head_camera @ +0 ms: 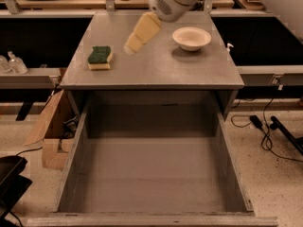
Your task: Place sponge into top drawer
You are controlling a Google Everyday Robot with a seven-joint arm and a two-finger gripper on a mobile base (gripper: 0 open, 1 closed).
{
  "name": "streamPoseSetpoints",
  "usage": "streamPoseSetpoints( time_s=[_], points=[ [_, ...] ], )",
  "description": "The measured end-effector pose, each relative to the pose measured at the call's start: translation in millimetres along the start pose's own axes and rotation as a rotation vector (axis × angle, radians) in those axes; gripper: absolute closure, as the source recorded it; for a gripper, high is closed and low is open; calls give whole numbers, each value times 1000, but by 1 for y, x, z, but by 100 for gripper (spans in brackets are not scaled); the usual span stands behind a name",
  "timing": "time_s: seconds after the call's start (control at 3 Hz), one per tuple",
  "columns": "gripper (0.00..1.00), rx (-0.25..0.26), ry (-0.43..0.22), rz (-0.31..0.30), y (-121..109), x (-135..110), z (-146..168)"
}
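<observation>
The sponge is on the cabinet top. Next, I will move my gripper to it and close around the sponge's middle (100, 57), with fingers on opposite sides.
The sponge (100, 57), dark green on top with pale yellow foam below, lies on the left part of the grey cabinet top (151, 65). The top drawer (71, 174) is pulled fully open toward me and its inside is bare. My gripper (133, 42), with pale-yellow pads, hangs from the white arm above the cabinet top, just right of the sponge and apart from it. It holds nothing that I can see.
A white bowl (191, 38) stands on the right part of the cabinet top. A cardboard box (49, 136) leans at the cabinet's left. Cables (265, 131) lie on the floor at right. Two clear bottles (12, 63) stand on a shelf at far left.
</observation>
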State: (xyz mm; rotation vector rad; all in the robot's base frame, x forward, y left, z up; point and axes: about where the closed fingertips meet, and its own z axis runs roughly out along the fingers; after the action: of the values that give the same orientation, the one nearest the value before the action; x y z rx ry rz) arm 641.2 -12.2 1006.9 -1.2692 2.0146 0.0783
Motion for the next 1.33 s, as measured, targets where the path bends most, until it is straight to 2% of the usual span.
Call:
streamPoseSetpoints(
  time_s=[0.33,0.67,1.0,1.33],
  points=[
    [0,18,13,-12,11,-30,21],
    [0,21,18,-6,9,-29,20],
    [0,22,29,75,1,-34,41],
    [0,36,116,228,-22,-46,103]
  ],
)
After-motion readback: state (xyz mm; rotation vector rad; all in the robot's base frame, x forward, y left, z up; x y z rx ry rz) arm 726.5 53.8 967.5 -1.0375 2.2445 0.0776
